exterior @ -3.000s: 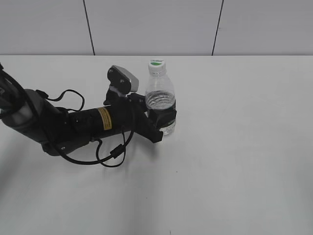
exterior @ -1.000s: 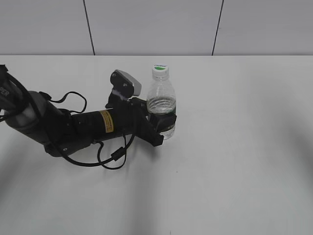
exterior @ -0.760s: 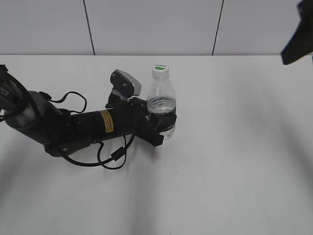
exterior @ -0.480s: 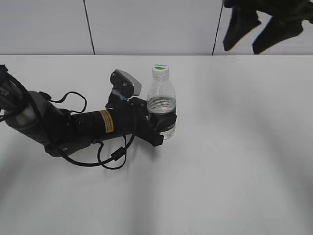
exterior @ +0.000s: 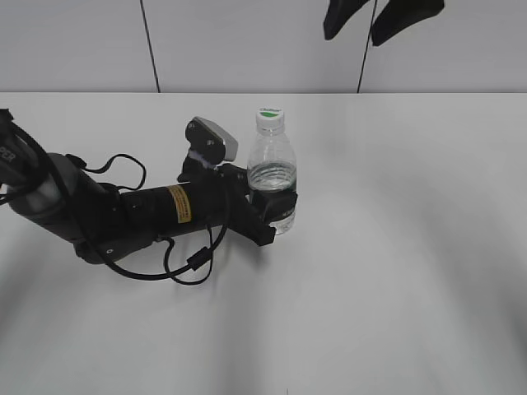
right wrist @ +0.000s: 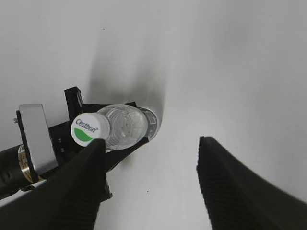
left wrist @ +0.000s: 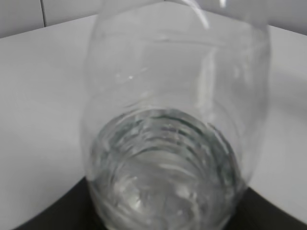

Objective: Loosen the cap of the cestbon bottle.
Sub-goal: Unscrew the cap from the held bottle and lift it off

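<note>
My right gripper should close around the white cap [exterior: 270, 119] [right wrist: 90, 129] of the cestbon bottle, while my left gripper holds the lower body of the bottle.
The cestbon bottle [exterior: 271, 177] stands upright on the white table, clear and ribbed, with my left gripper's dark fingers low down. Its white cap [exterior: 269, 114] with a green mark sits on the neck. My left gripper [exterior: 276, 206] is shut on the bottle's lower body; the bottle fills the left wrist view [left wrist: 172, 120]. My right gripper [exterior: 370, 20] hangs high at the top of the exterior view, open and empty, above and right of the cap. From the right wrist view I look down on the cap [right wrist: 89, 129] and bottle [right wrist: 127, 125], just beyond the left fingertip.
My left arm [exterior: 123, 214] lies low across the table's left side with a looped black cable [exterior: 193, 259]. A grey wrist camera housing [exterior: 212, 137] sits just left of the bottle. The table's back edge meets a grey panelled wall [exterior: 247, 45].
My right gripper has come in from the upper right and moved left along the top of the view toward the bottle. The left gripper and bottle have stayed still over the last second.
</note>
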### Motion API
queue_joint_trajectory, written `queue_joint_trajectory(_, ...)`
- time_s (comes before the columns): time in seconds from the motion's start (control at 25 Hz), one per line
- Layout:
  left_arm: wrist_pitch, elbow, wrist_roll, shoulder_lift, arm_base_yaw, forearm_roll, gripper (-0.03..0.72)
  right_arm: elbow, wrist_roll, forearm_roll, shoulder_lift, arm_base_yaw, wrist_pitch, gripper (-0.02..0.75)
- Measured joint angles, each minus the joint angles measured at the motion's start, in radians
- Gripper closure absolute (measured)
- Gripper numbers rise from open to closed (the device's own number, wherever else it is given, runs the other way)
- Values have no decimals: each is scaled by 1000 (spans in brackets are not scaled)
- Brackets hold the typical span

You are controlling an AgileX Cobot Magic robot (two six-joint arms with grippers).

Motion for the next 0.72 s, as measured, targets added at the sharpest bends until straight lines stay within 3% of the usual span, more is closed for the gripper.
queue_joint_trajectory(0.72, -11, 0, 0, 0, 0, 0, 325, -98, 65, 0, 181, 157, 6, 273)
